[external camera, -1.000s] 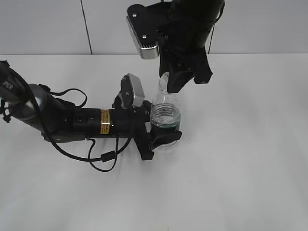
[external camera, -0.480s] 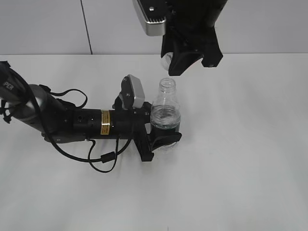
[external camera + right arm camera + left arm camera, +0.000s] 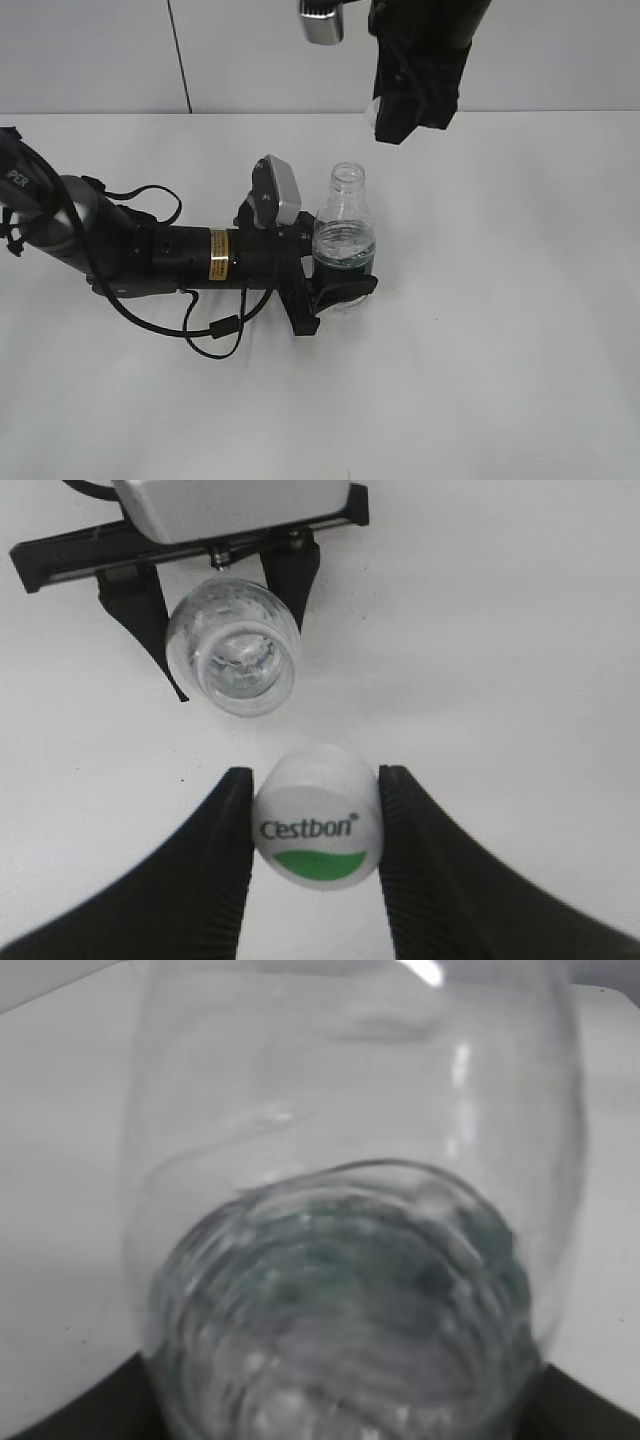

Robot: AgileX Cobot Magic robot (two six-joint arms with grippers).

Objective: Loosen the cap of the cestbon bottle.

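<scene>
My right gripper needs to let go of the white cap on the bare white table across the bottle from my left gripper [image 3: 470, 264].
The clear Cestbon bottle [image 3: 344, 240] stands upright on the white table, its neck open. My left gripper [image 3: 338, 280] is shut on its lower body at the green label; the bottle [image 3: 350, 1260] fills the left wrist view, blurred. My right gripper [image 3: 385, 125] hangs above and to the right of the bottle, shut on the white cap [image 3: 316, 816] with the green half-circle. In the right wrist view the open bottle mouth [image 3: 234, 660] lies below, apart from the cap. In the exterior view only a sliver of the cap [image 3: 374, 112] shows.
The left arm [image 3: 120, 245] lies along the table from the left with a loose black cable [image 3: 215, 335] in front of it. A grey wall [image 3: 100, 50] stands behind the table's far edge.
My right gripper has risen and moved right with the cap, off the bottle's neck. The bottle mouth is now open. The left arm has not moved.
</scene>
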